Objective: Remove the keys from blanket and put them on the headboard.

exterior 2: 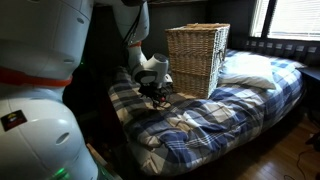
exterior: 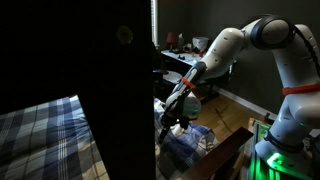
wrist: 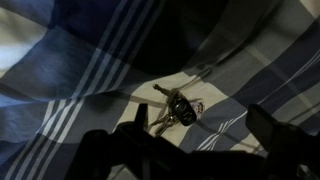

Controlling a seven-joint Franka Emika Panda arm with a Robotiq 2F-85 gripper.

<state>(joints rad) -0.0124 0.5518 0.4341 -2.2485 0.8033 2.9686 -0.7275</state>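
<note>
Next, I move my gripper down to the bunch of keys [exterior: 164, 131] [wrist: 170, 119] on the plaid blanket and close it there, beside the black fob.
A bunch of keys [wrist: 175, 110] with a black fob lies on a pale check of the blue, dark-blue and white plaid blanket [wrist: 90, 60]. In the wrist view my gripper [wrist: 200, 140] is open, its two dark fingers spread apart just short of the keys and not touching them. In both exterior views the gripper [exterior 2: 152, 88] [exterior: 172, 118] hangs low over the blanket [exterior 2: 200, 120] near the bed's end. I cannot make out the keys in the exterior views. A headboard shows clearly.
A tall wicker basket [exterior 2: 197, 58] stands on the bed right beside the gripper. A white pillow [exterior 2: 250, 68] lies beyond it. A large dark panel [exterior: 115, 90] blocks the middle of an exterior view. The blanket's rumpled folds [wrist: 60, 120] rise around the keys.
</note>
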